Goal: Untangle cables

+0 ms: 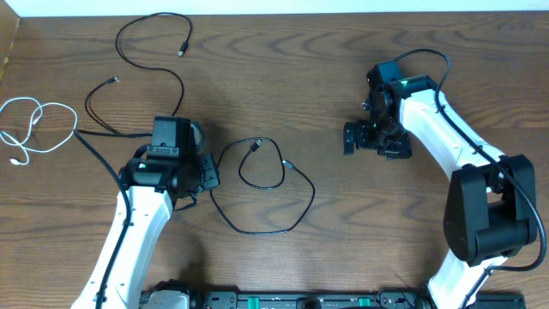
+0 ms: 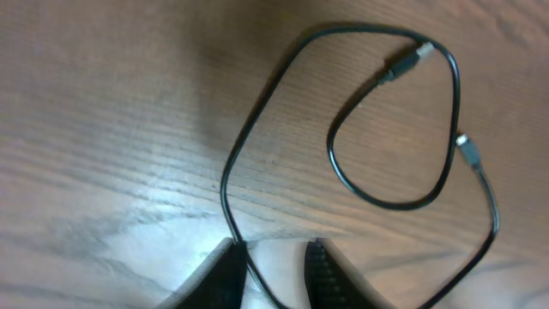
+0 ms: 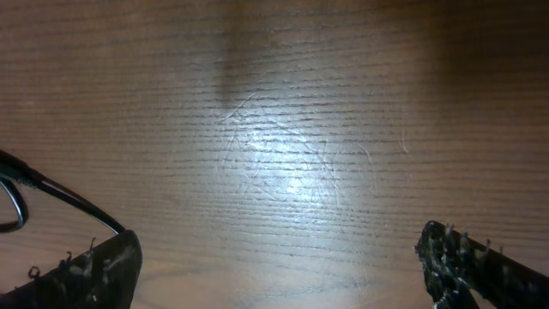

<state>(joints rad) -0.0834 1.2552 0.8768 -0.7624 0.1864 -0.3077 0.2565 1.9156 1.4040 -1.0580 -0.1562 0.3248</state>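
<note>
My right gripper should go to the black cable at the middle of the table next and close on the small inner loop's near side (image 1: 256, 186).
One black cable (image 1: 283, 167) lies in loops at the table's middle, both plug ends near a small loop. My left gripper (image 1: 212, 178) sits at its left end. In the left wrist view the cable (image 2: 227, 172) runs below the fingers of the left gripper (image 2: 274, 251), touching neither one; the jaws stand slightly apart, wider than the cord. A second black cable (image 1: 184, 48) is spread at the top left. The white cable (image 1: 34, 116) lies loosely looped at the far left. My right gripper (image 1: 348, 139) (image 3: 279, 236) is wide open over bare wood, apart from all cables.
The three cables lie apart from each other. The table's far edge (image 1: 274, 10) runs along the top. Both arm bases stand at the front edge. A plug end of the middle black cable (image 3: 60, 196) shows at the left of the right wrist view.
</note>
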